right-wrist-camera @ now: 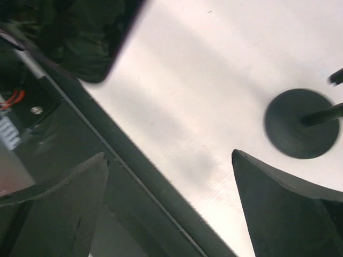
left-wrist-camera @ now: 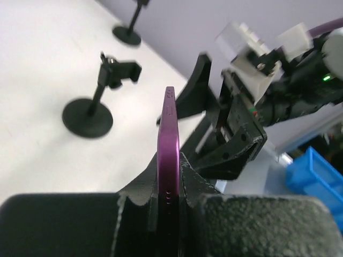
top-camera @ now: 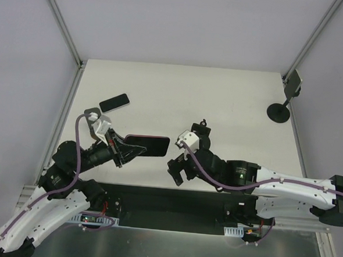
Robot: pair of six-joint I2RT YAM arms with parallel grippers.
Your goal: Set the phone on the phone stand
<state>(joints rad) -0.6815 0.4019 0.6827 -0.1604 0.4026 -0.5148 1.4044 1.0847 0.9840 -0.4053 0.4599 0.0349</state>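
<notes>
The phone is held by its short end in my left gripper, so next my right gripper grabs the phone's loose end point(top-camera: 164, 147) and turns it for a new hold.
My left gripper point(top-camera: 134, 148) is shut on the phone point(top-camera: 152, 145), a flat black slab held above the table's near left. In the left wrist view the phone point(left-wrist-camera: 169, 144) stands edge-on with a purple rim, pinched between both pads of the gripper point(left-wrist-camera: 170, 184). One phone stand point(top-camera: 279, 112) has its disc base at the far right of the table. A second stand point(left-wrist-camera: 87, 116) is closer, its head point(top-camera: 202, 126) showing just behind the right arm. My right gripper point(top-camera: 177, 171) hangs open and empty over the near table edge, fingers wide apart point(right-wrist-camera: 170, 155), to the right of the phone's corner point(right-wrist-camera: 91, 43).
Another flat black slab point(top-camera: 115, 102) lies next to a grey piece at the table's left. White walls and metal frame rails point(top-camera: 66, 35) enclose the table. A dark strip point(right-wrist-camera: 150, 182) runs along the near table edge. A disc base point(right-wrist-camera: 303, 131) sits right of the right fingers. A blue bin point(left-wrist-camera: 316, 176) is off the table.
</notes>
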